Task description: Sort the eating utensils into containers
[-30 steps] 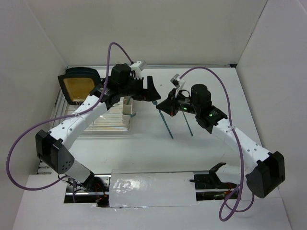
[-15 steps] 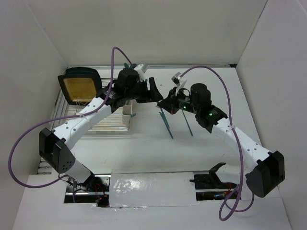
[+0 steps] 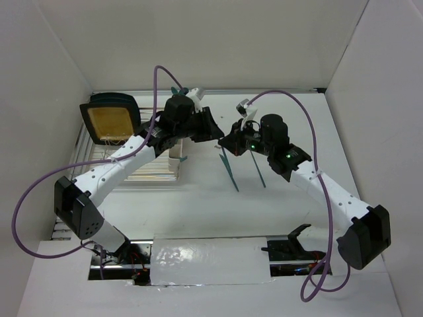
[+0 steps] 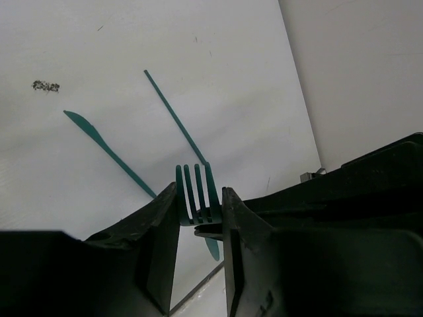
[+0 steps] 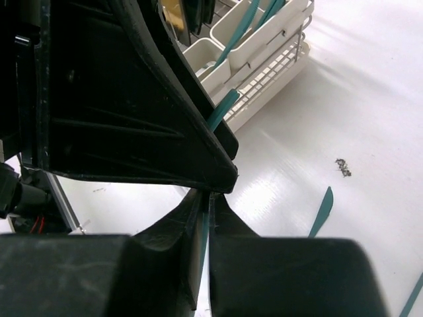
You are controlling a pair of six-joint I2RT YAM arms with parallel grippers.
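My left gripper releases the teal fork next, into the front cream container at the dish rack's edge [image 3: 176, 151].
A teal fork [image 4: 196, 191] hangs in the air between both arms, above the table's middle. My left gripper [image 4: 198, 195] [image 3: 215, 132] has its jaws pressed on both edges of the fork's head, tines pointing away. My right gripper [image 5: 206, 198] [image 3: 231, 142] meets it tip to tip, jaws nearly together on the thin teal handle [image 5: 205, 238]. Two more teal utensils lie on the table below: a knife [image 4: 106, 152] [image 5: 322, 211] and a slim one [image 4: 173, 115] [image 3: 259, 173]. The cream containers [image 5: 264, 39] [image 3: 174, 150] stand at the rack's edge with teal utensils in them.
The clear wire dish rack [image 3: 142, 168] lies at the left, with a dark plate [image 3: 109, 119] with an orange centre upright at its back. White walls close in the table behind and on both sides. The left gripper's black body [image 5: 132, 99] fills much of the right wrist view.
My left gripper has shifted a little beside the right gripper and closed round the fork's head. The right gripper has stayed in place, its jaws easing slightly.
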